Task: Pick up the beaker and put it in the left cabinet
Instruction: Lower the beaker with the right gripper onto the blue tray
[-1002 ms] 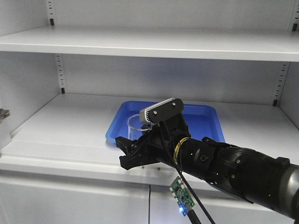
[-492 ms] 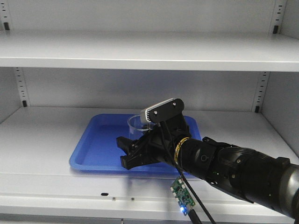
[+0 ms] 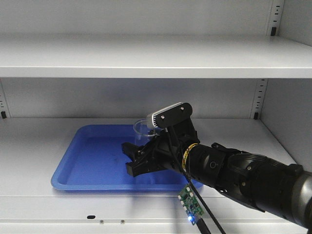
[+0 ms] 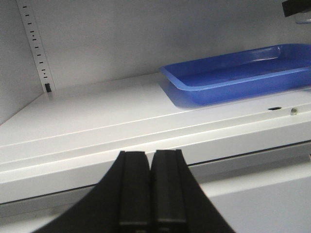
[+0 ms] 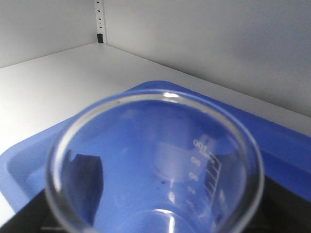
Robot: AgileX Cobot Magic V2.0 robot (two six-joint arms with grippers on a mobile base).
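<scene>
I will release the beaker from my right gripper so it stands upright near the middle of the blue tray [image 3: 143, 167].
The beaker [image 3: 141, 127] is clear glass with white graduation marks [image 5: 204, 165], and my right gripper [image 3: 131, 157] is shut on it. It hangs just above the right part of a blue tray [image 3: 83, 163]. The tray lies on a shelf [image 3: 34, 146] of the pale grey left cabinet. In the right wrist view the beaker's rim [image 5: 155, 99] fills the picture, with dark fingers [image 5: 87, 182] showing through the glass. My left gripper [image 4: 151, 160] is shut on nothing, low in front of the shelf's front edge [image 4: 97, 145], left of the tray [image 4: 233, 80].
An upper shelf [image 3: 146, 56] spans the cabinet above the tray. Slotted strips run up the back corners [image 3: 261, 97] [image 4: 36, 48]. The cabinet's right wall [image 3: 292, 112] is near. A small green circuit board [image 3: 190, 207] with a blue light hangs on a cable under my right arm.
In the front view the cabinet and tray have slid left, while my right arm with the beaker keeps its place in the picture. The beaker now hangs over the tray's right part.
</scene>
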